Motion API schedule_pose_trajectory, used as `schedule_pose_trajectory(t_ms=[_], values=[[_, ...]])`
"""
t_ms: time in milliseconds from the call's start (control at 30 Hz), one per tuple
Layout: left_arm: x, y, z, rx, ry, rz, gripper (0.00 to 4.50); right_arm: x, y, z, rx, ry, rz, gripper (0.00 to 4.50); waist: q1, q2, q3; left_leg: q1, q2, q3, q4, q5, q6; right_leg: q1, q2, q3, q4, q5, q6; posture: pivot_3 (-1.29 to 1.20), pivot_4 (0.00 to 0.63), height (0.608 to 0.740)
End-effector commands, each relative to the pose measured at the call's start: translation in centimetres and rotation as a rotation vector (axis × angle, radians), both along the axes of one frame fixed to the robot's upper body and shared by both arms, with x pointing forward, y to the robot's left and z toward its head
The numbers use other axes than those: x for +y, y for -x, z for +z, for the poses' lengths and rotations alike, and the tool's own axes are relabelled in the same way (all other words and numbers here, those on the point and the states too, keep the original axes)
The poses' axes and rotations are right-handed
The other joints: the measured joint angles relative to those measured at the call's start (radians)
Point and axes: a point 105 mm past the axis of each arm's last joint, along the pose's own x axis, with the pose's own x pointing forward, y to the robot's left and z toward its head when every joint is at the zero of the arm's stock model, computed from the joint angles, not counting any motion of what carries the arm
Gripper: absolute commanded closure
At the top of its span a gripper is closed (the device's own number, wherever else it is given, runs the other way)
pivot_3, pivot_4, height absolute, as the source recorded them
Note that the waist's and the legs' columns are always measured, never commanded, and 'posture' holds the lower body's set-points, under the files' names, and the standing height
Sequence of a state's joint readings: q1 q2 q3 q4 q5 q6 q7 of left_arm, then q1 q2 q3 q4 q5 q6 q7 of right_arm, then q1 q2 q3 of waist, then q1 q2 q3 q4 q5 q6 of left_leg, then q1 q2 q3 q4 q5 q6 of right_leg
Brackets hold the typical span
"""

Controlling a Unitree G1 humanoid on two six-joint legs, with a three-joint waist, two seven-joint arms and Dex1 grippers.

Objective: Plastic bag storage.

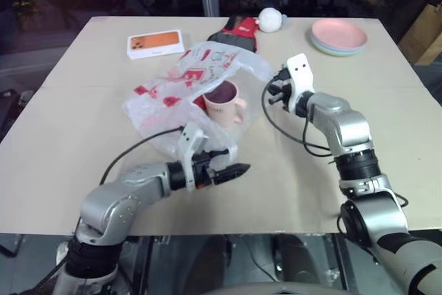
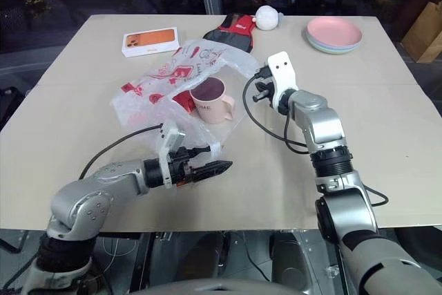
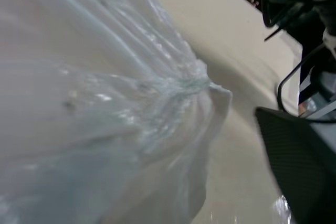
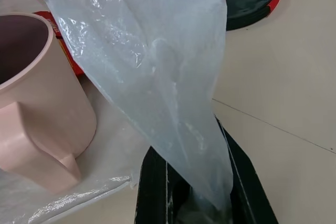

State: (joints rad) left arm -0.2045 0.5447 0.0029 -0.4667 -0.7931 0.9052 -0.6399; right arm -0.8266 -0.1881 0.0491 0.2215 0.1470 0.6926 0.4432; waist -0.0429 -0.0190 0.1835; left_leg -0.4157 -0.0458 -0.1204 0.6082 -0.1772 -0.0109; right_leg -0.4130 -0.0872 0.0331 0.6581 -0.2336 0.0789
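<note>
The robot's right gripper should release the plastic bag on the open table [image 4: 216,109] between the pink mug and the stacked plates.
The plastic bag [image 1: 181,84], thin white film with red print, lies crumpled mid-table. A pink mug [image 1: 224,101] stands upright on its film at the right side, where the bag gapes. My right gripper [image 1: 273,91] is just right of the mug and shut on a stretched strip of the bag [image 4: 152,66], which runs down between its black fingers [image 4: 247,182]. The mug [image 4: 37,103] sits close beside that strip. My left gripper [image 1: 235,170] is at the bag's near edge, pointing right, level with the table. Bunched film [image 3: 105,103] lies right against it.
At the far side are an orange-and-white box [image 1: 155,43], a red-and-black soft item [image 1: 238,31], a white ball [image 1: 270,19] and stacked pink and blue plates [image 1: 338,36]. The table's front edge [image 1: 228,231] is just behind my left arm.
</note>
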Motion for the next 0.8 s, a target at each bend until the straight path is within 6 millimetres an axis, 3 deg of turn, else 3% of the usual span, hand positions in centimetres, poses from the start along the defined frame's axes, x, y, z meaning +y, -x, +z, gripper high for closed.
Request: schedule_pose_trajectory(t_ms=[33, 133, 200, 267, 333, 467, 600, 733, 800], values=[[-0.2, 0.3, 1.7, -0.031, 0.080, -0.032, 2.26, 0.1, 0.3, 1.5, -0.054, -0.008, 0.008, 4.50, -0.001, 0.000, 0.000, 0.000, 0.000, 0.000, 0.000, 0.000, 0.000, 0.000, 0.000, 0.000, 0.000, 0.000, 0.000, 0.00, 0.150, 0.740], [0.1, 0.7, 3.4, -0.039, 0.181, -0.049, 3.62, -0.1, 0.2, 1.5, -0.055, -0.004, 0.004, 4.50, 0.000, 0.000, 0.000, 0.000, 0.000, 0.000, 0.000, 0.000, 0.000, 0.000, 0.000, 0.000, 0.000, 0.000, 0.000, 0.00, 0.150, 0.740], [1.6, 0.5, 6.8, -0.002, 0.369, -0.050, 4.46, -0.6, -0.1, 1.9, -0.062, -0.013, -0.005, 4.50, 0.001, 0.000, 0.000, 0.000, 0.000, 0.000, 0.000, 0.000, 0.000, 0.000, 0.000, 0.000, 0.000, 0.000, 0.000, 0.00, 0.150, 0.740], [3.8, 1.0, 10.5, 0.014, 0.514, -0.092, 4.46, -1.2, -0.4, 3.0, -0.076, -0.054, -0.013, 4.50, 0.001, -0.001, 0.000, -0.001, 0.001, -0.003, 0.001, 0.000, 0.000, 0.000, 0.000, -0.003, 0.001, 0.000, 0.000, 0.00, 0.150, 0.740], [5.7, 1.0, 13.9, -0.009, 0.588, -0.109, 4.46, -1.9, -0.7, 5.4, -0.101, -0.151, -0.012, 4.50, -0.001, -0.001, 0.001, -0.001, 0.001, -0.003, 0.002, 0.000, 0.000, 0.000, 0.000, -0.003, 0.002, 0.000, 0.000, 0.00, 0.150, 0.740], [8.6, -1.1, 20.4, -0.145, 0.673, -0.032, 4.46, -3.2, -0.3, 12.2, -0.163, -0.382, 0.045, 4.50, 0.003, 0.001, 0.003, -0.002, 0.000, -0.003, 0.004, 0.000, 0.000, 0.000, 0.000, -0.004, 0.002, 0.000, 0.000, 0.00, 0.150, 0.740], [12.4, -5.3, 26.7, -0.318, 0.733, 0.180, 4.46, -4.9, 1.3, 21.2, -0.301, -0.525, 0.112, 4.50, 0.004, 0.000, 0.004, -0.002, 0.000, -0.005, 0.003, 0.000, 0.000, 0.001, 0.000, -0.006, 0.001, 0.000, 0.000, 0.00, 0.150, 0.740], [14.4, -8.5, 30.3, -0.399, 0.781, 0.318, 4.46, -6.3, 2.7, 25.9, -0.378, -0.548, 0.122, 4.50, 0.001, 0.000, 0.006, -0.005, -0.001, -0.005, 0.002, 0.000, 0.000, -0.002, 0.001, -0.006, -0.001, 0.000, 0.000, 0.00, 0.150, 0.740], [14.0, -10.2, 31.3, -0.433, 0.742, 0.365, 4.46, -7.4, 3.6, 27.7, -0.413, -0.531, 0.105, 4.50, 0.001, 0.000, 0.006, -0.006, -0.001, -0.004, 0.001, 0.000, 0.000, -0.002, 0.000, -0.006, -0.003, 0.000, 0.000, 0.00, 0.150, 0.740]])
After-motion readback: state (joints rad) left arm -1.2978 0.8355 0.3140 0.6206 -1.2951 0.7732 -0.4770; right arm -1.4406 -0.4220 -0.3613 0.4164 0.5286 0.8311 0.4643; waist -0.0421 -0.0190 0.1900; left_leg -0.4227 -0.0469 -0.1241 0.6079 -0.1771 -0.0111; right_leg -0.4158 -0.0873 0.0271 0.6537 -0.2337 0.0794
